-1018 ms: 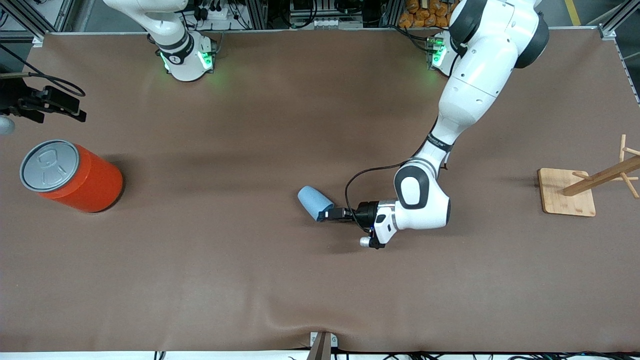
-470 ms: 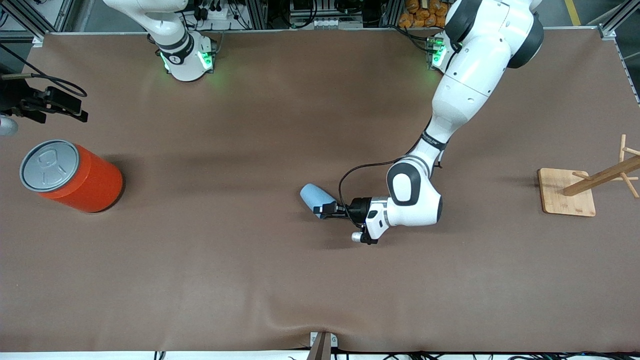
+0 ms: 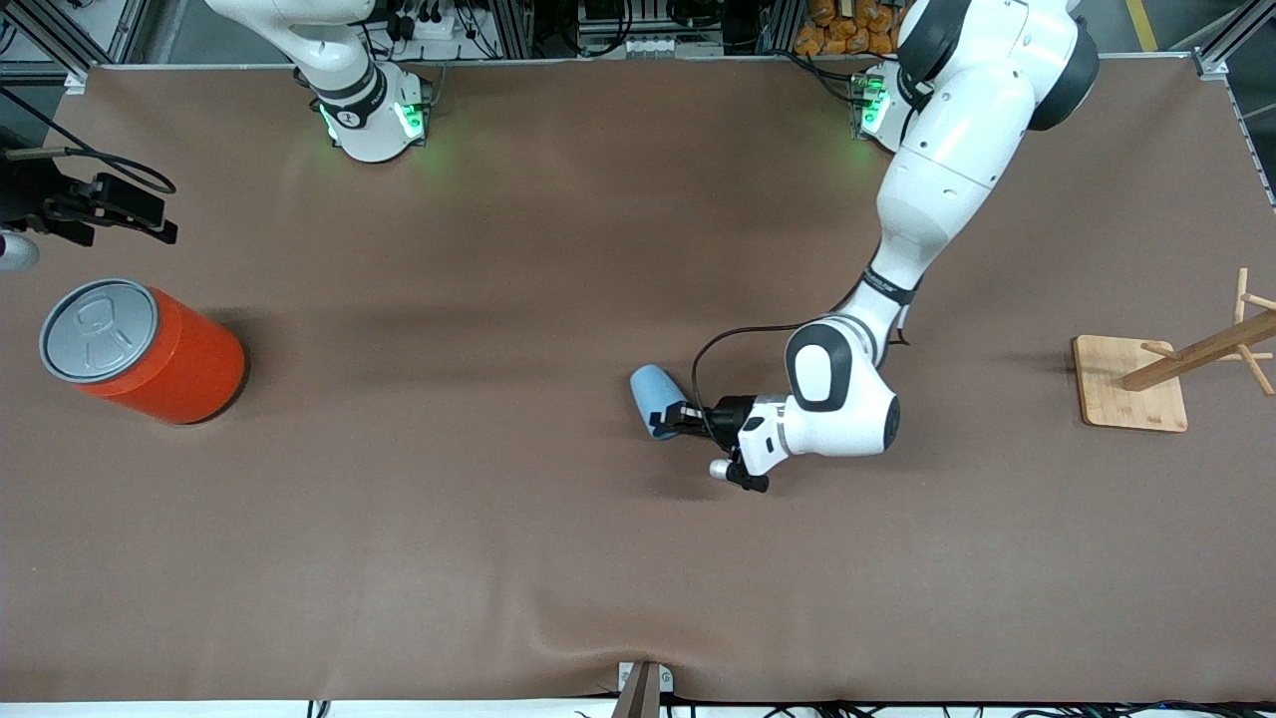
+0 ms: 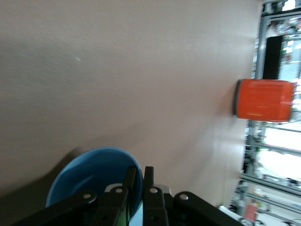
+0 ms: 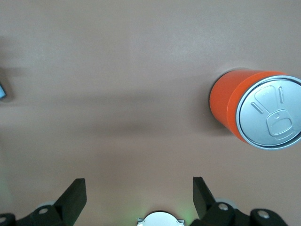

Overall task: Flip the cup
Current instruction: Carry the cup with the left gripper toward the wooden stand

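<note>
Next, I put the light-blue cup, now tilted near the table's middle, down with my left gripper on the table (image 3: 948, 444) near the base of the wooden rack, toward the orange can.
The light-blue cup (image 3: 651, 392) is near the middle of the table, tilted, with its closed bottom pointing toward the robots' bases. My left gripper (image 3: 670, 418) is shut on its rim. In the left wrist view one finger is inside the darker blue hollow of the cup (image 4: 91, 176) and the other outside, so the left gripper (image 4: 139, 172) pinches the wall. My right gripper (image 3: 140, 217) waits above the right arm's end of the table, near the orange can. In the right wrist view the right gripper (image 5: 138, 186) is open and empty.
A big orange can (image 3: 150, 349) with a grey lid stands at the right arm's end of the table; it also shows in the left wrist view (image 4: 263, 100) and the right wrist view (image 5: 256, 110). A wooden rack on a square base (image 3: 1131, 384) stands at the left arm's end.
My left gripper has closed on the cup, staying about where it was. The cup has turned to point more nearly front to back. The right arm has not moved.
</note>
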### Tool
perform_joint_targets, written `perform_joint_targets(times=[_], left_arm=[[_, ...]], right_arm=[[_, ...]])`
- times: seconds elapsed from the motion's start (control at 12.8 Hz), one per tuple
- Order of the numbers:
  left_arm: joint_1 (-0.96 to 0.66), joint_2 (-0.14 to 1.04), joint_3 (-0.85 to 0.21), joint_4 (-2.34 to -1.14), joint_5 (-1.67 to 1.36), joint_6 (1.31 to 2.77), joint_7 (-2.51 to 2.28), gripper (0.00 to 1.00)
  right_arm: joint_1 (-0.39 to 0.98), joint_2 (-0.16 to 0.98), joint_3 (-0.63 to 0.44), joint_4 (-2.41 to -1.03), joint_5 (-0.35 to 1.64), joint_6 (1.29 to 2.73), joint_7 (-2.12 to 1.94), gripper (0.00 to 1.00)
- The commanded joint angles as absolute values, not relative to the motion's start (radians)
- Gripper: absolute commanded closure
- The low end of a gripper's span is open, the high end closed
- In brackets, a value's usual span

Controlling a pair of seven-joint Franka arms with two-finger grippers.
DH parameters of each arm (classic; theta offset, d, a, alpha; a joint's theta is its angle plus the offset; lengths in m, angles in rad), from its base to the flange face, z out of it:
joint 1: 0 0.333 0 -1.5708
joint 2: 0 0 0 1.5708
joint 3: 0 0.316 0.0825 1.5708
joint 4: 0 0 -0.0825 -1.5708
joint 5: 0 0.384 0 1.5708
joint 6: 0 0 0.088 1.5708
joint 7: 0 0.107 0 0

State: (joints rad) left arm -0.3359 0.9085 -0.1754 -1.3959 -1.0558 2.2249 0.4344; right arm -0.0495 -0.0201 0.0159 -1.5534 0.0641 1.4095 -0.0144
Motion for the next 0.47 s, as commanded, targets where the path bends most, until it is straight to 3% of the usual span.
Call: perform_joint_targets(times=[0.0,0.39], left_arm=[[-0.331,0.801,-0.150,-1.422,-0.832,2.220,0.236,1.00],[-0.232,0.609,-0.141,-1.414,-0.446,2.148,0.091,1.00]], right_arm=[[-0.048,-0.028,0.015,-1.565,0.080,1.414,-0.003,0.00],[-0.048,-0.026,0.015,-1.565,0.080,1.414,-0.003,0.00]])
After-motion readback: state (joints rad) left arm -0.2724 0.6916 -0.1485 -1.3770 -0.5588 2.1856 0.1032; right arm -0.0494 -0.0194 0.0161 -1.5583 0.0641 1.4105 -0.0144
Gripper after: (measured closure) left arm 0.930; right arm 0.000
